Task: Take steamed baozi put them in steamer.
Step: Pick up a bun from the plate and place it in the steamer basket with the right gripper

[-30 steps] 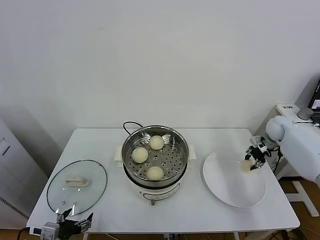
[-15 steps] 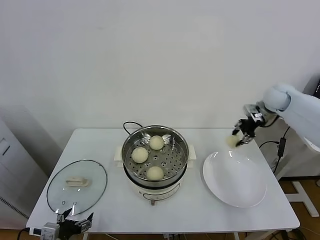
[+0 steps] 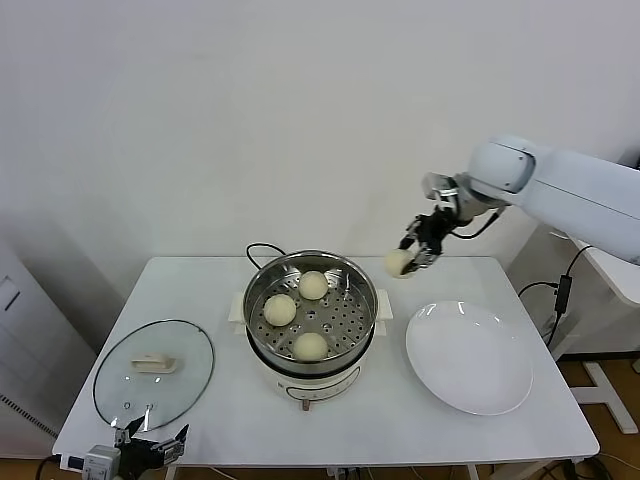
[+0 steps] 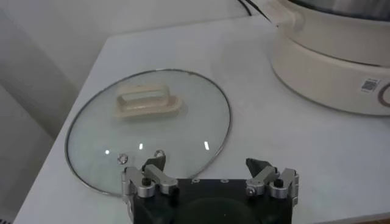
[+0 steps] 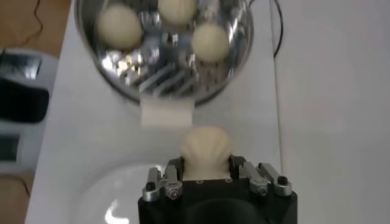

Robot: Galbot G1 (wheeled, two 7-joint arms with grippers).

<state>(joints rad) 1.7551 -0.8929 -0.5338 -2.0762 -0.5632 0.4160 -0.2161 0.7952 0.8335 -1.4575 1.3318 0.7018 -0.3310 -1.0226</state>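
Note:
The baozi will go down from my right gripper on the bare part of the steamer tray [image 3: 343, 313] [image 5: 166, 67] nearest the white plate.
The steel steamer [image 3: 311, 305] stands mid-table on its white base and holds three cream-white baozi [image 3: 280, 309] on the perforated tray. My right gripper [image 3: 412, 252] is shut on a fourth baozi [image 3: 399, 262] and holds it in the air just right of the steamer's rim. In the right wrist view the baozi [image 5: 205, 151] sits between the fingers, with the steamer [image 5: 164, 45] and its buns beyond. My left gripper [image 4: 209, 173] is open and empty, low at the table's front left edge by the lid.
A flat white plate [image 3: 468, 357] lies right of the steamer, with nothing on it. A round glass lid [image 3: 154, 371] with a white handle lies at the left; it also shows in the left wrist view [image 4: 149, 131]. A black cord [image 3: 258, 249] runs behind the steamer.
My right gripper has lifted the baozi off the plate's right side and carried it up and left to beside the steamer's rim. The left arm has not moved.

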